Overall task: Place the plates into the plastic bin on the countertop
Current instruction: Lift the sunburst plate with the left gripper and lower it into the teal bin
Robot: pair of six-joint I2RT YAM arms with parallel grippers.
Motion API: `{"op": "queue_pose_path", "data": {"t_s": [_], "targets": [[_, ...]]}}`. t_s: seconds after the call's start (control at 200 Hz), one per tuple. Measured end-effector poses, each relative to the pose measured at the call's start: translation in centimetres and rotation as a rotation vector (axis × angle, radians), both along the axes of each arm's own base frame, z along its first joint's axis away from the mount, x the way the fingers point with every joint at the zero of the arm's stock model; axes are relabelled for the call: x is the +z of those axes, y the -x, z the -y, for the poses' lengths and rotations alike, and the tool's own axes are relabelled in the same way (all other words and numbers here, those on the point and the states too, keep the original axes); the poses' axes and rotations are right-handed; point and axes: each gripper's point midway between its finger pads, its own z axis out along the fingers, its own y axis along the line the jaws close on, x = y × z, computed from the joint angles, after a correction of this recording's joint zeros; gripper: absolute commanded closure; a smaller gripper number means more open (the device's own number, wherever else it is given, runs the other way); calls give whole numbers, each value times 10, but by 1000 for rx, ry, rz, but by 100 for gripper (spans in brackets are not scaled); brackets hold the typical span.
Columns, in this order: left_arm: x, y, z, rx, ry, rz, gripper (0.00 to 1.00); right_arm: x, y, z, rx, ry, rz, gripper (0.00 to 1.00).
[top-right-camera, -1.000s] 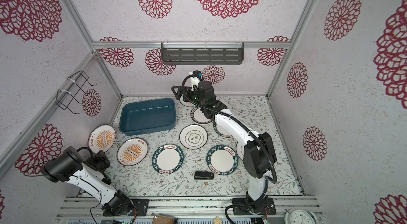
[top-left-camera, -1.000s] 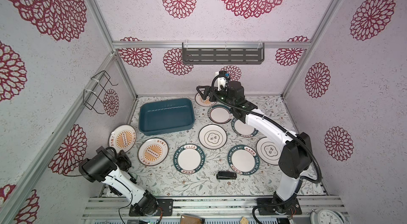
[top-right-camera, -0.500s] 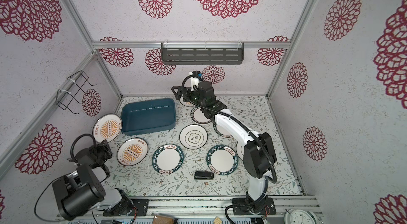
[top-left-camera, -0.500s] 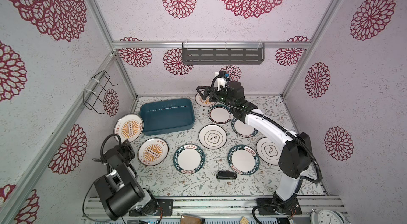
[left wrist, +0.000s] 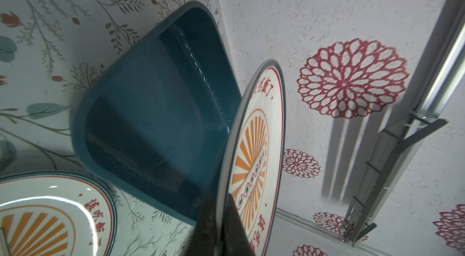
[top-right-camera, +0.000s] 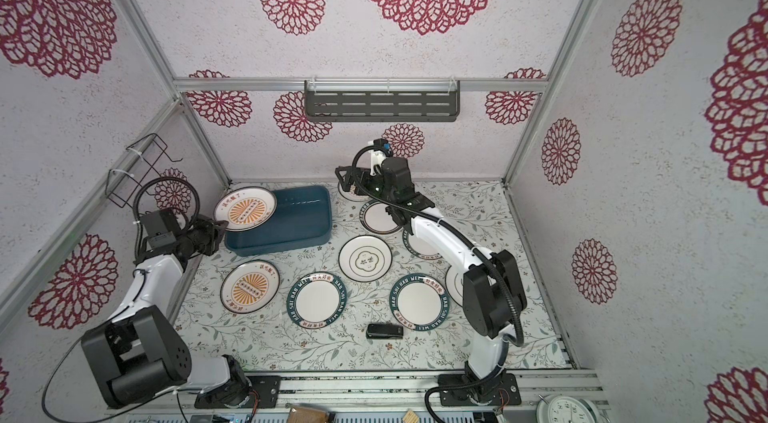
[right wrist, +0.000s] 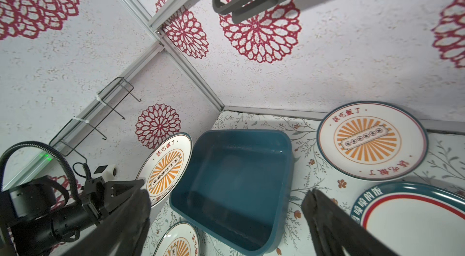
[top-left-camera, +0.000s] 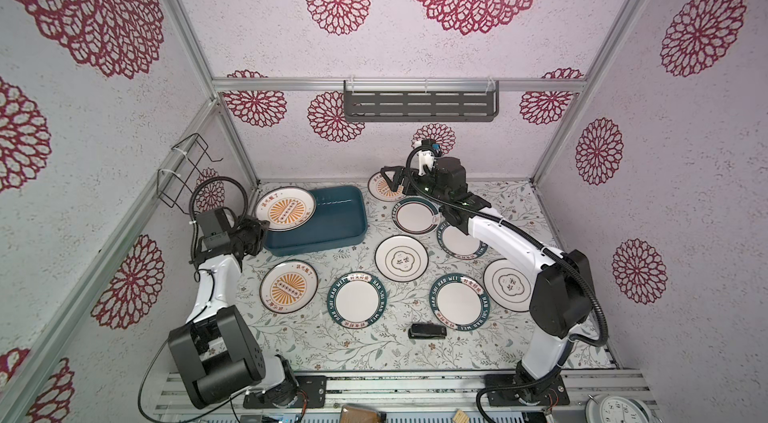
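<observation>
My left gripper needs to let go of the orange sunburst plate in the bin end (top-left-camera: 333, 217) (left wrist: 152, 101) that is closest to the back sunburst plate.
My left gripper (top-left-camera: 259, 229) (left wrist: 221, 207) is shut on the rim of an orange sunburst plate (top-left-camera: 285, 209) (top-right-camera: 245, 209) (left wrist: 254, 156). It holds that plate tilted above the left end of the dark teal plastic bin (top-left-camera: 332, 229) (left wrist: 151, 116) (right wrist: 236, 179), whose visible inside holds nothing. More plates lie flat on the leafy countertop (top-left-camera: 374, 346): two sunburst ones (top-left-camera: 289, 286), four with teal lettered rims (top-left-camera: 356, 300) (top-left-camera: 459, 302) and two with a thin ring (top-left-camera: 401, 257). My right gripper (top-left-camera: 390, 179) (right wrist: 226, 191) stands open and holds nothing, above the back sunburst plate (right wrist: 372, 141).
A small black object (top-left-camera: 427, 331) lies near the front of the countertop. A wire rack (top-left-camera: 187, 171) hangs on the left wall and a grey slotted shelf (top-left-camera: 419, 105) on the back wall. A white clock face (top-left-camera: 615, 410) sits at the front right corner.
The left arm has swung up and carried the sunburst plate from the left edge of the countertop up over the bin's left end. The right arm has moved slightly to the right.
</observation>
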Motion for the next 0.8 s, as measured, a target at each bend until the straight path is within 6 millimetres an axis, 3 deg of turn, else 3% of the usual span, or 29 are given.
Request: {"op": "queue_pose_path", "data": {"t_s": [0.14,0.34,0.545,0.801], "targets": [[-7,-26,8,-107,-44,-76,100,-5,6,17,-41,14,-12,1],[-29,-67,37,-285,-123,-116,100,5,22,41,-102,19,11,1],[-55,-86,57,-407,-183,-149,100,21,32,61,-163,19,49,1],[-92,-105,59,-451,-207,-189,100,21,37,79,-229,35,54,1]]}}
